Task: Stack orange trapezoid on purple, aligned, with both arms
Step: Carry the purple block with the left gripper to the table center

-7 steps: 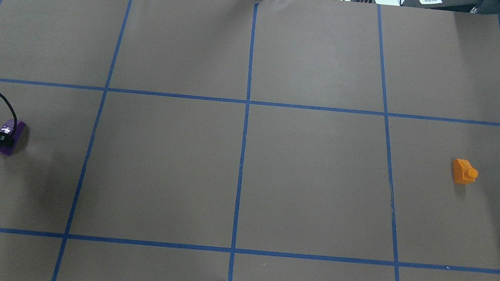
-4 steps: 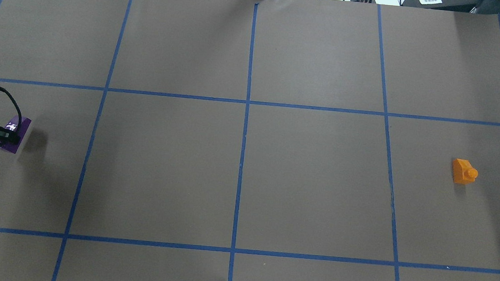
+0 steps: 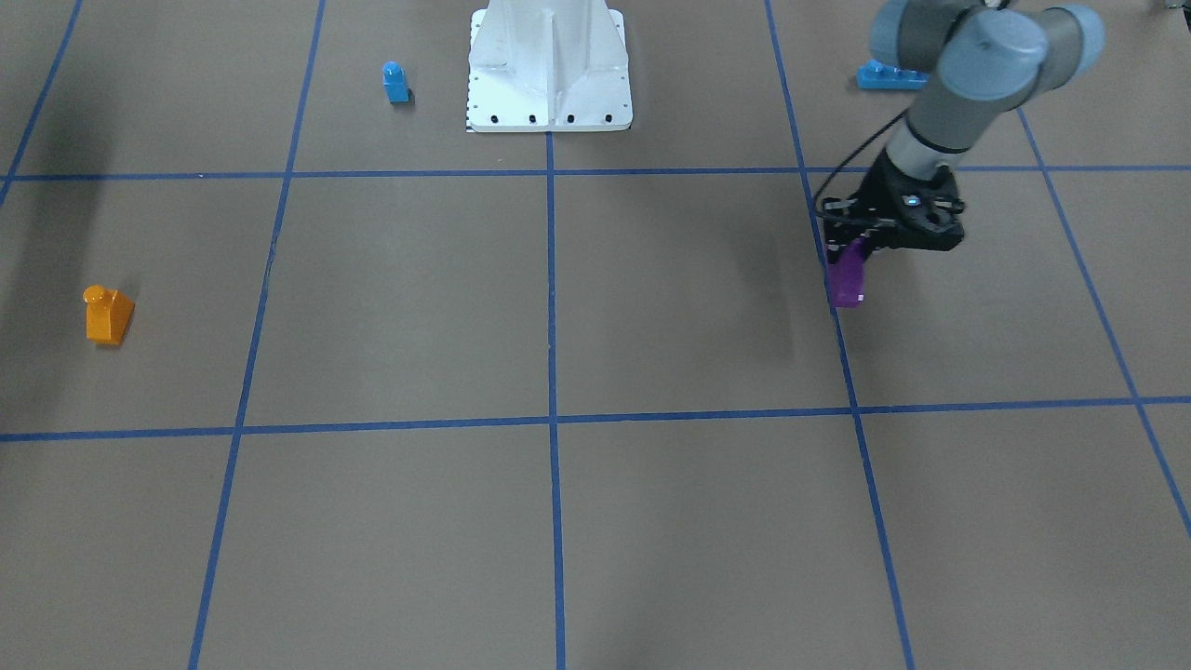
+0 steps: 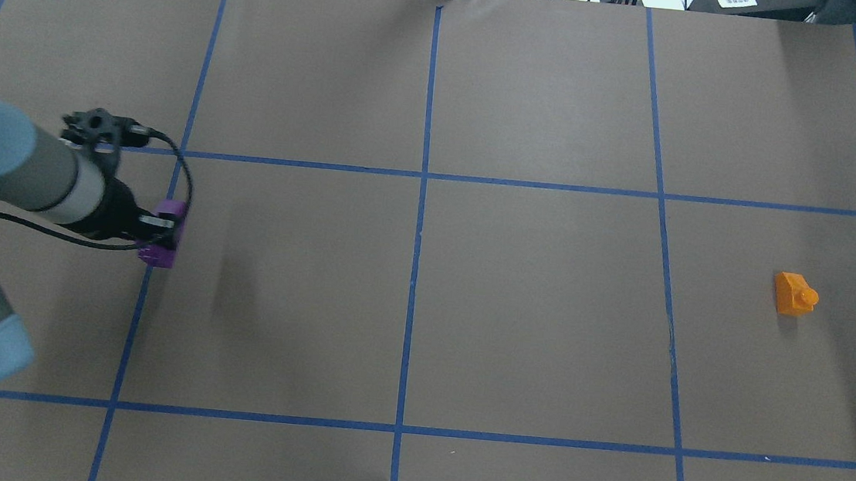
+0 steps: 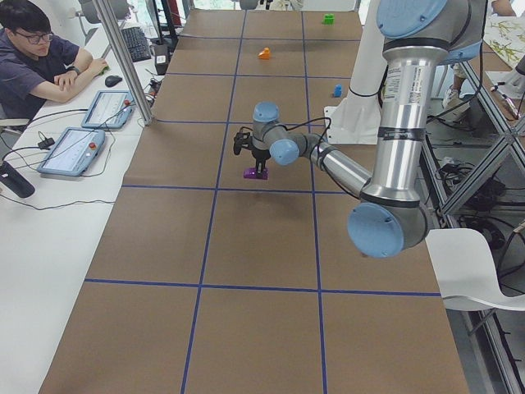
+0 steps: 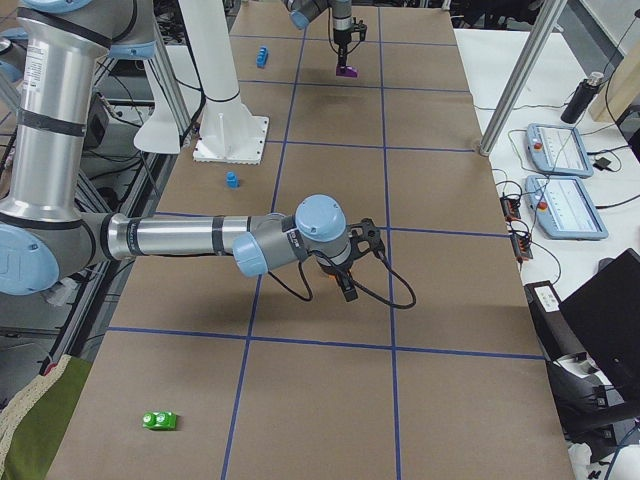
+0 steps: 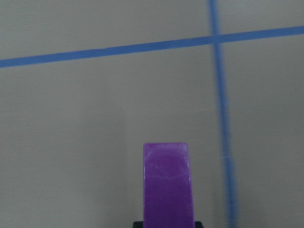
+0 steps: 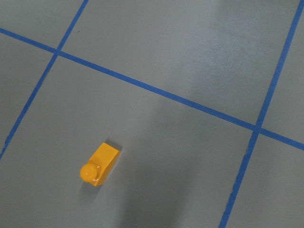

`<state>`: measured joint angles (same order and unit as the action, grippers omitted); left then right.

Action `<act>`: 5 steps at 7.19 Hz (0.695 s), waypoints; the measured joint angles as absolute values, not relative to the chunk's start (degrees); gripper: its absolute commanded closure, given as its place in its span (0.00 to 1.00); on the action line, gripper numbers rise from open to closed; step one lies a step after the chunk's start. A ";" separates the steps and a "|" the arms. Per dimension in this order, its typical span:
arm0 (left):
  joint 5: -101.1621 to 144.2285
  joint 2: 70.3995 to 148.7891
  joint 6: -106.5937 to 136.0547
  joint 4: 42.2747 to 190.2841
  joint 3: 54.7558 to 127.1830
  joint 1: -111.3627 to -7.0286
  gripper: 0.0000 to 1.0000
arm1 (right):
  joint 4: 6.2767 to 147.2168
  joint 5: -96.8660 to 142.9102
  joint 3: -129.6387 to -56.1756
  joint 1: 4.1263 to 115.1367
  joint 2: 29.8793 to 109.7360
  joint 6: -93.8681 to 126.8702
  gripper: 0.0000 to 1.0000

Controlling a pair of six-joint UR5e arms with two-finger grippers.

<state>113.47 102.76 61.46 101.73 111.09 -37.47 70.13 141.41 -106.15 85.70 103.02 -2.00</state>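
With my left gripper, I should set the purple brick, now held above the table, down on the blue tape line straight out from the white robot base (image 3: pixel 552 319).
My left gripper (image 4: pixel 159 225) is shut on the purple brick (image 4: pixel 160 254) and holds it above the table near a blue tape line. The brick hangs below the fingers in the front view (image 3: pixel 847 281) and fills the bottom of the left wrist view (image 7: pixel 168 185). The orange trapezoid (image 4: pixel 794 294) lies on the table at the far right, stud pointing up. It also shows in the right wrist view (image 8: pixel 99 164). My right gripper (image 6: pixel 345 290) shows only in the exterior right view, high above the table; it is open.
A small blue single-stud brick (image 3: pixel 395 82) and a long blue brick (image 3: pixel 889 76) sit near the white robot base (image 3: pixel 549 93). A green brick (image 6: pixel 160 420) lies near the table's right end. An operator (image 5: pixel 33 49) sits at the far side with tablets.
My left arm has moved right, away from the table's left edge toward the centre, carrying the purple brick. The orange trapezoid has not moved.
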 measured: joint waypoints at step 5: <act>105.55 135.12 73.07 87.50 92.68 -26.58 1.00 | 70.14 141.50 -106.17 85.11 102.92 -1.93 0.00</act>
